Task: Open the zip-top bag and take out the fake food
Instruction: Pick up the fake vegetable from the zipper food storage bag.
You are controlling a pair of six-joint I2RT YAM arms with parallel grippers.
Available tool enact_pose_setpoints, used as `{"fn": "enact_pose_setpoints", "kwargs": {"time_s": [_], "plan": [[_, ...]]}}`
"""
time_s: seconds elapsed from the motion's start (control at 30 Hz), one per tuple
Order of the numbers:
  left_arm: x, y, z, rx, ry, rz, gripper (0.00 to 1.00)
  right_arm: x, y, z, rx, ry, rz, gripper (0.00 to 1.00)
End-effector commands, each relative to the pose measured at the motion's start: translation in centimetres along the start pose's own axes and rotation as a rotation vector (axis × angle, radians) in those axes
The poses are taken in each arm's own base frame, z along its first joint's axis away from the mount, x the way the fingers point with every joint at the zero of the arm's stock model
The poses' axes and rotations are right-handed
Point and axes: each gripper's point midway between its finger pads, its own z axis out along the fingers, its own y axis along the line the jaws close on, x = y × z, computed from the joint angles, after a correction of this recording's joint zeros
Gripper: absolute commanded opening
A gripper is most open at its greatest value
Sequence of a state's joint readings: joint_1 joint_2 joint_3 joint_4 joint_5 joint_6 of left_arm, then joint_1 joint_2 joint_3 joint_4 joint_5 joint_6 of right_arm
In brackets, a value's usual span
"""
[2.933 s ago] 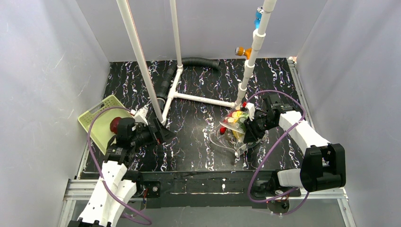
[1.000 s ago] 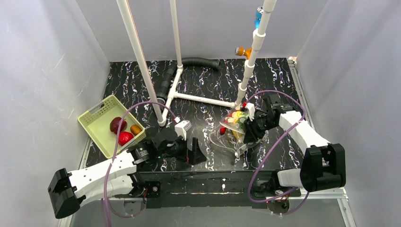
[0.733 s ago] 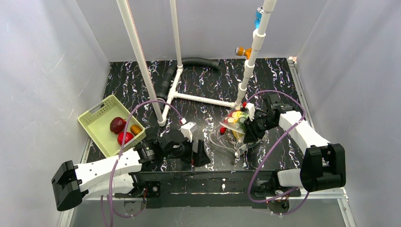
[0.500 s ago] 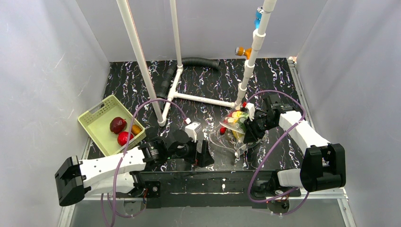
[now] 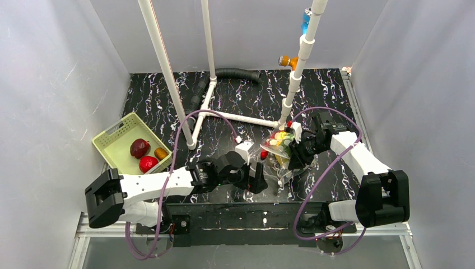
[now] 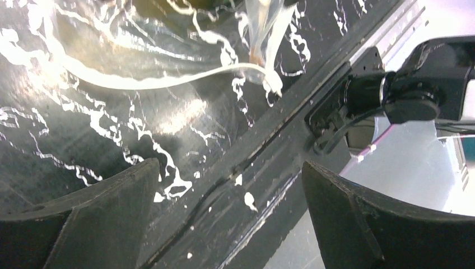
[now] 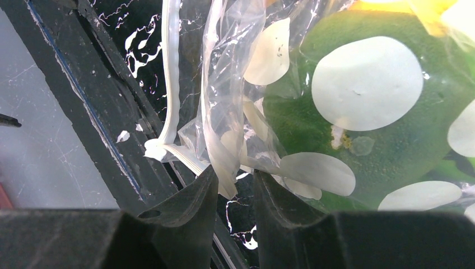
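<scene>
I need to close my left gripper on the red fake food's end (image 5: 264,154) at the opening of the zip-top bag, to pull that piece out.
The zip-top bag (image 5: 273,159) is clear with pale round dots and lies on the black table. Fake food (image 5: 280,138) shows through it, red, yellow and green. The right wrist view has a green piece (image 7: 364,112) behind the dotted film. My right gripper (image 5: 289,154) is on the bag's right side. Its fingers pinch a fold of the plastic (image 7: 227,168) at their tips, beside the white zip strip (image 7: 168,84). My left gripper (image 5: 259,177) is wide open just left of the bag, with nothing between its fingers (image 6: 89,218). The zip edge (image 6: 168,83) lies ahead of it.
A pale green basket (image 5: 115,147) at the left holds a dark red fruit (image 5: 139,148), a red one (image 5: 148,163) and a small orange-brown piece (image 5: 161,153). White pipes (image 5: 238,118) and a black hose (image 5: 238,73) lie behind. The table's front rail (image 6: 291,162) is under the left gripper.
My left arm has swung from the basket across the table to the right, ending open beside the bag. The right gripper and the bag have not moved.
</scene>
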State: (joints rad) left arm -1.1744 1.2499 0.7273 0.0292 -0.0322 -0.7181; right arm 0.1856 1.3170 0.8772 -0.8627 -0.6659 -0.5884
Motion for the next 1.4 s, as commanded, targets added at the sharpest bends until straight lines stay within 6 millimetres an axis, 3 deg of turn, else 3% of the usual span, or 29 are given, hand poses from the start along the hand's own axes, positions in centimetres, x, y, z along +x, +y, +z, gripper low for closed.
{"fn": "enact_pose_setpoints", "kwargs": {"time_s": [0.0,0.17,0.43,0.67,0.87,1.07,1.37], "plan": [[-4.2,-1.4,0.3,-0.017,-0.121,0.081,0.98,-1.4,0.6,-0.7,-0.011,-0.039,-0.049,0.37],[-5.5,-0.9,1.8,-0.090,-0.115,0.193,0.98,-1.4,0.6,-0.7,-0.012,-0.040,-0.051,0.37],[-6.5,2.1,4.4,-0.215,-0.070,0.258,0.86,-1.5,0.7,-0.8,-0.014,-0.044,-0.053,0.37],[-7.6,4.8,6.8,-0.268,-0.051,0.229,0.59,-1.5,0.7,-0.8,-0.014,-0.044,-0.054,0.37],[-7.7,5.4,9.0,-0.264,-0.037,0.247,0.43,-1.5,0.7,-0.7,-0.015,-0.043,-0.052,0.37],[-8.2,5.7,10.8,-0.275,-0.051,0.254,0.39,-1.4,0.7,-0.7,-0.016,-0.040,-0.050,0.37],[-9.7,8.9,11.9,-0.431,-0.140,0.221,0.39,-1.4,0.7,-0.6,-0.019,-0.038,-0.046,0.37]]}}
